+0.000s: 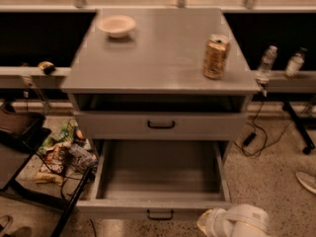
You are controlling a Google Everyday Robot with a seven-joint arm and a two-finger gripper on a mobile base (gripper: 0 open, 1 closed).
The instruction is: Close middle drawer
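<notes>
Next, I release the middle drawer with its front panel back under the taller-fronted drawer (pixel 160 167).
The middle drawer (pixel 160 169) stands pulled far out of the grey cabinet. Its plain grey box interior holds nothing. Its low front panel (pixel 118 207) with a small black bar handle (pixel 160 215) is near the bottom edge of the view. Above it sits the taller-fronted drawer (pixel 108 125) with a larger black handle, pushed in. My gripper (pixel 213 222), on the white arm, is at the bottom edge, just right of the open drawer's front corner and close to the panel.
On the cabinet top (pixel 158 58) stand a white bowl (pixel 117 25) at back left and a gold can (pixel 216 56) at right. Bags and clutter (pixel 61 152) lie on the floor to the left. Two bottles (pixel 266 60), cables and a shoe (pixel 307 180) are to the right.
</notes>
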